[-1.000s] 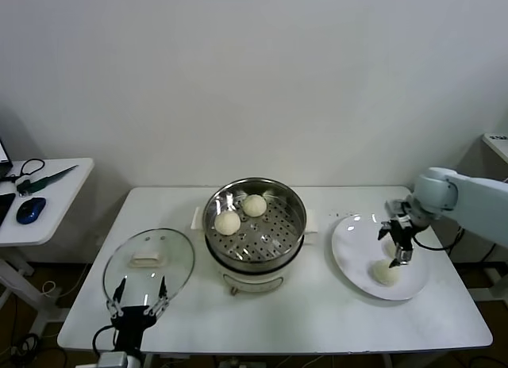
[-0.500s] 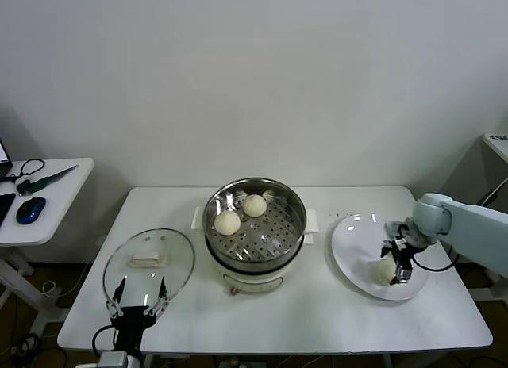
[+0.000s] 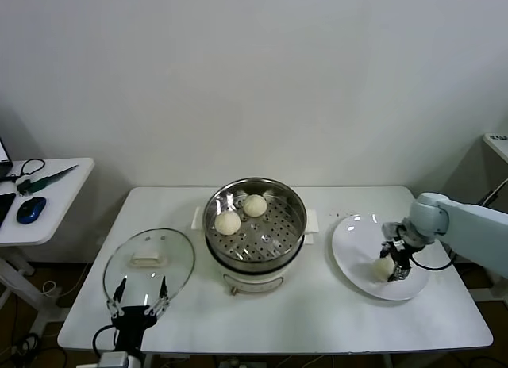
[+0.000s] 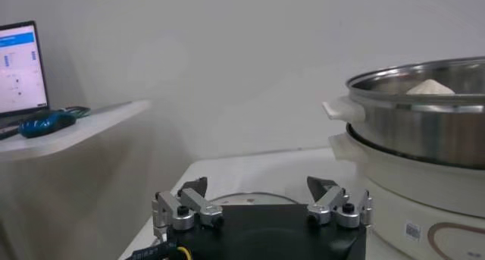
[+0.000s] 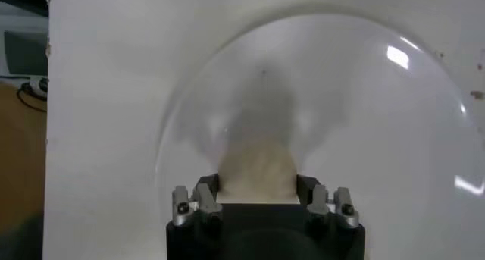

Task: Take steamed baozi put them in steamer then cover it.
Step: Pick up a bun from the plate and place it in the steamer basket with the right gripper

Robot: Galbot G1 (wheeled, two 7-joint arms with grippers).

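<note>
Next, my right gripper releases the baozi, which still sits on the white plate, on the steamer's perforated tray (image 3: pixel 249 247) near the front side of the steamer, close to both of the other baozi.
Two steamed baozi (image 3: pixel 228 222) (image 3: pixel 255 205) lie on the perforated tray of the steamer (image 3: pixel 298 205) at the table's middle. Another baozi (image 3: pixel 384 266) sits on the white plate (image 3: pixel 353 241) at the right, and my right gripper (image 3: pixel 393 266) is down on it. In the right wrist view this bun (image 5: pixel 258 170) fills the gap of the right gripper (image 5: pixel 258 187), with both fingers against its sides. My left gripper (image 3: pixel 141 290) hangs open at the front left, just above the near edge of the glass lid (image 3: pixel 149 261). In the left wrist view the left gripper (image 4: pixel 261 187) holds nothing.
A small side table stands at the far left with a blue mouse (image 3: pixel 30 209) and a laptop (image 4: pixel 17 68). The steamer's steel wall (image 4: pixel 424 125) rises well to the right of the left gripper and further back. The plate lies near the table's right edge.
The right gripper has come down onto the plate around the bun, and its fingers have closed in on it. The left arm has not moved.
</note>
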